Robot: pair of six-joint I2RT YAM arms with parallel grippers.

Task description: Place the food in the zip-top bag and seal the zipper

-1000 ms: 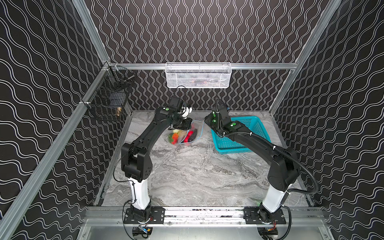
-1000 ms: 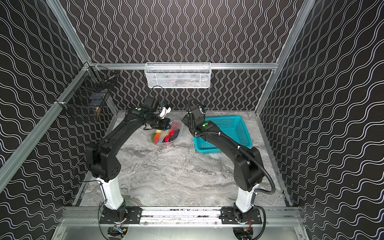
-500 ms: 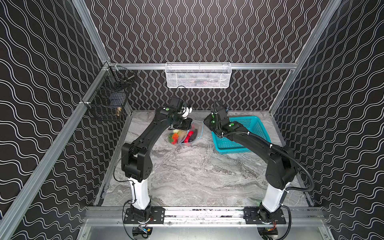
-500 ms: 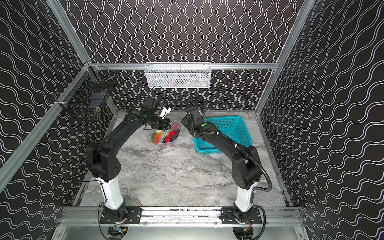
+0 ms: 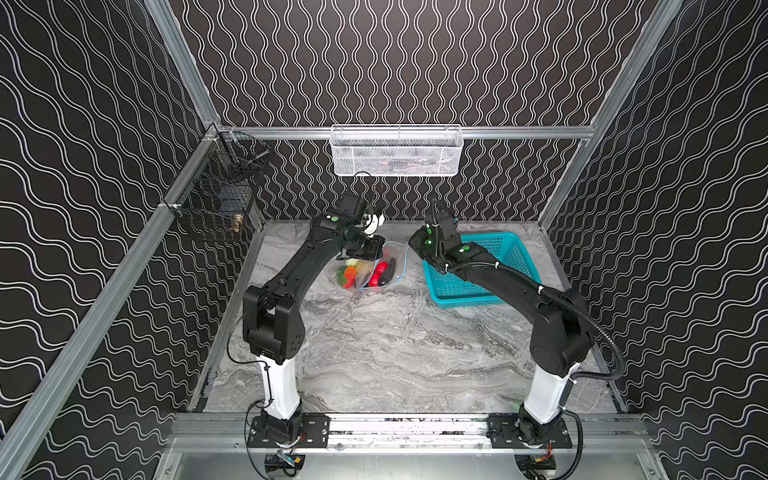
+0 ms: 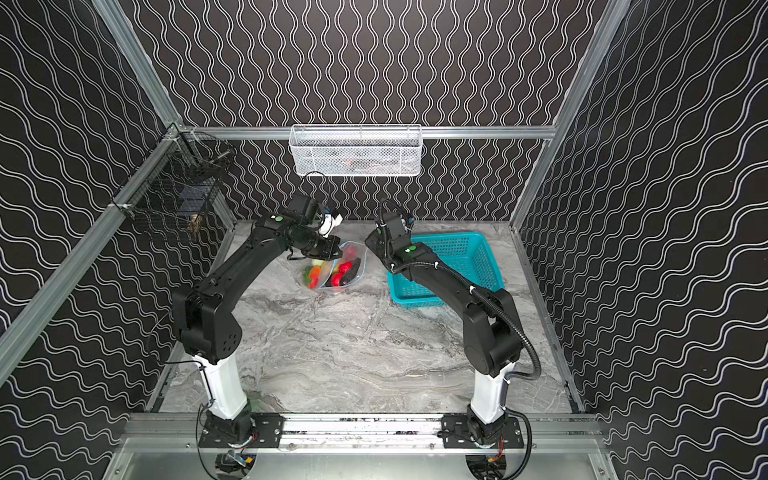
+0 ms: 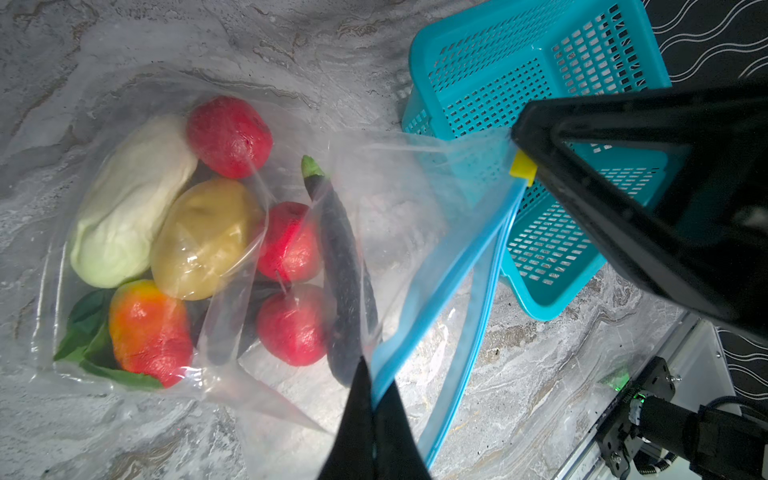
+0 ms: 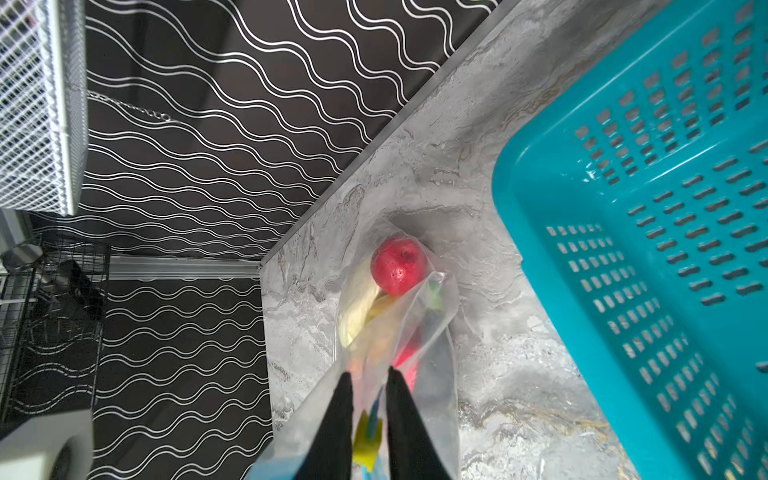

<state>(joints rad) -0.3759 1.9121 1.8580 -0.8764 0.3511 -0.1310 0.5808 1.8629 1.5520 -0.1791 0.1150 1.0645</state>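
Note:
The robot's left gripper holds the gaping zipper far from the yellow slider, so it should open and take the bag's corner (image 7: 504,146) next to the slider before sealing.
The clear zip-top bag (image 7: 386,199) lies on the marble table with the food inside: three red fruits (image 7: 228,137), a white oblong one (image 7: 129,199), a yellow potato-like one (image 7: 203,237), an orange-red one (image 7: 145,328) and a dark one (image 7: 343,270). In both top views the bag (image 5: 376,270) (image 6: 345,268) sits between the arms. My left gripper (image 7: 371,374) is shut on one lip of the light-blue zipper (image 7: 449,270), partway along it. The mouth gapes along its middle. My right gripper (image 8: 369,374) holds the yellow slider (image 8: 366,442) (image 7: 523,167) at one end, a finger against each side.
A teal perforated basket (image 5: 498,249) (image 6: 457,243) (image 8: 623,249) stands right of the bag, close behind the right gripper (image 5: 411,243). A white mesh basket (image 5: 397,151) hangs on the back wall. A black wire basket (image 5: 216,199) hangs on the left rail.
The right gripper's jaws have narrowed onto the yellow slider, and that arm has edged left toward the bag. The left arm and the bag have held still.

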